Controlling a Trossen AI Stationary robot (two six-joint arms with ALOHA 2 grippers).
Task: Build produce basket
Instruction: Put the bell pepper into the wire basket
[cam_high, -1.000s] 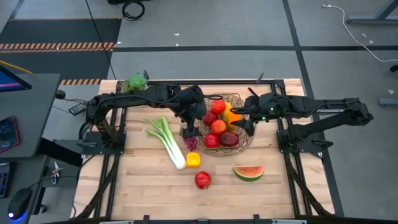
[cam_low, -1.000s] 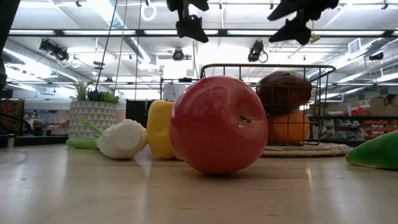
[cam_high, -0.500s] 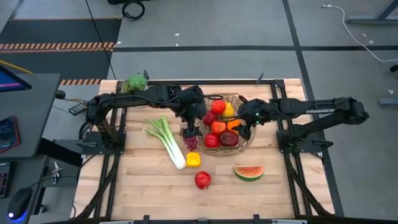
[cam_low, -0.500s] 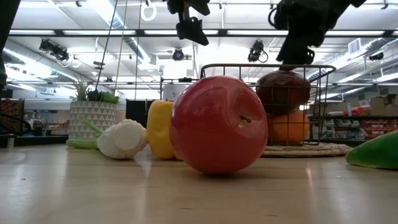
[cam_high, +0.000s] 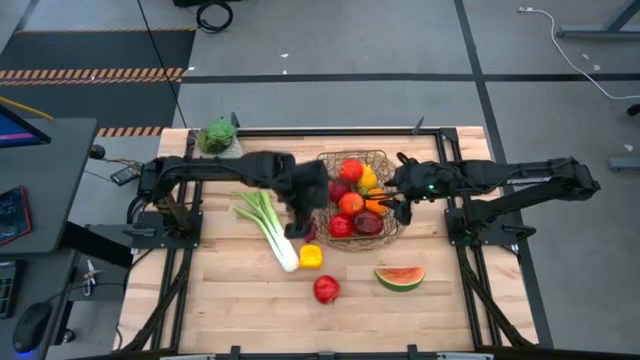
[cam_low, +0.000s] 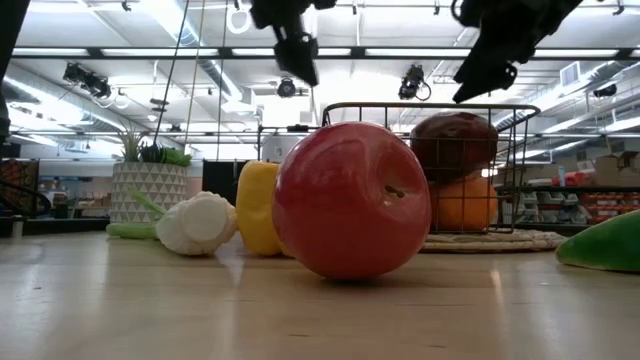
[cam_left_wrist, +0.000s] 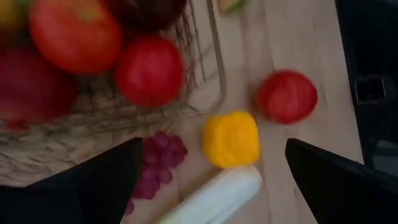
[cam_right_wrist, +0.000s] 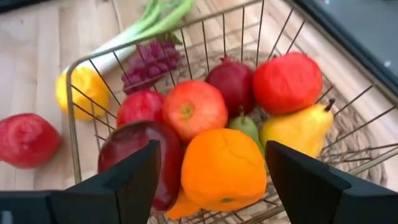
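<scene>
The robot's left gripper will next close around the sides of the yellow pepper (cam_high: 311, 257) (cam_left_wrist: 231, 139), next to the leek's white end.
The wire basket (cam_high: 383, 160) stands at the table's middle far side and holds several fruits: apples, an orange (cam_right_wrist: 224, 168), a pear. On the table near it lie the leek (cam_high: 268, 228), the grapes (cam_left_wrist: 158, 165), the yellow pepper (cam_high: 311, 257), a red apple (cam_high: 326, 289) and the watermelon slice (cam_high: 400, 277). My left gripper (cam_left_wrist: 212, 149) hovers open just left of the basket, above the grapes and the pepper. My right gripper (cam_right_wrist: 211, 149) hovers open over the basket's right part, above the orange, and holds nothing.
A potted green plant (cam_high: 218, 135) stands at the far left corner. The near half of the table is bare wood apart from the apple and the watermelon slice. In the low view the apple (cam_low: 350, 200) fills the foreground in front of the basket (cam_low: 430, 170).
My left gripper has moved from beside the basket toward the table's near edge and sunk a little, coming over the grapes. My right gripper has sunk slightly over the basket's right part and rolled. Both stayed open. The orange has moved toward the near side of the basket.
</scene>
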